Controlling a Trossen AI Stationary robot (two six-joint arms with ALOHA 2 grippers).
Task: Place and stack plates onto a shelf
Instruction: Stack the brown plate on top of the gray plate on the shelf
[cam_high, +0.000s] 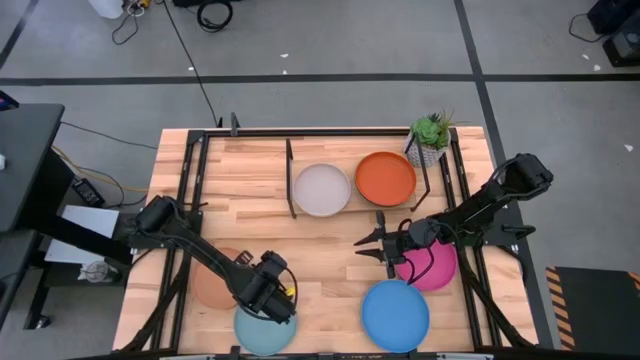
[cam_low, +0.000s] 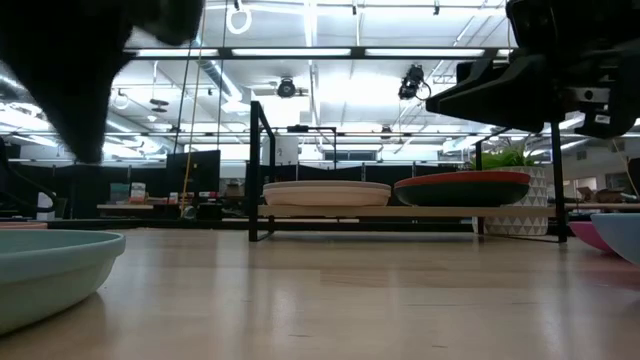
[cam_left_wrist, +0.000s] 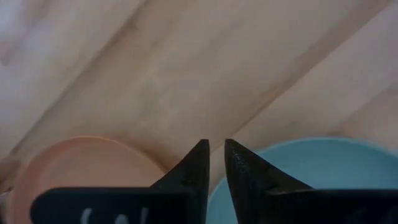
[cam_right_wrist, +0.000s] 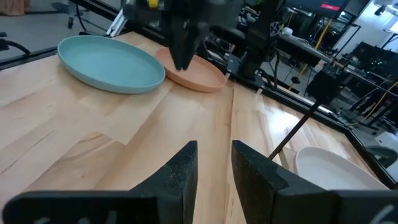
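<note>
The fingers of my left gripper are almost closed and empty next to the light blue plate's rim, so next I open them and move across to grip the peach plate's rim (cam_left_wrist: 144, 155).
The shelf (cam_high: 358, 205) stands at the far middle of the table and carries the grey-white plate (cam_high: 322, 189) and the orange plate (cam_high: 386, 176) side by side. The light blue plate (cam_high: 262, 334), the pale peach plate (cam_high: 208, 282), the bright blue plate (cam_high: 395, 313) and the magenta plate (cam_high: 437, 268) lie on the table. My left gripper (cam_left_wrist: 216, 155) hovers shut above the gap between the peach plate (cam_left_wrist: 81, 168) and the light blue plate (cam_left_wrist: 323, 168). My right gripper (cam_right_wrist: 214, 155) hangs slightly open over bare wood left of the magenta plate. In the left wrist view the plates other than the peach and light blue ones are out of view.
A small potted plant (cam_high: 430, 137) stands at the shelf's right far corner. Black frame rails (cam_high: 186, 200) run along the table's left and right sides. Bare wood lies between the shelf and the near plates (cam_high: 320, 250). In the right wrist view the left arm (cam_right_wrist: 180, 37) shows beyond.
</note>
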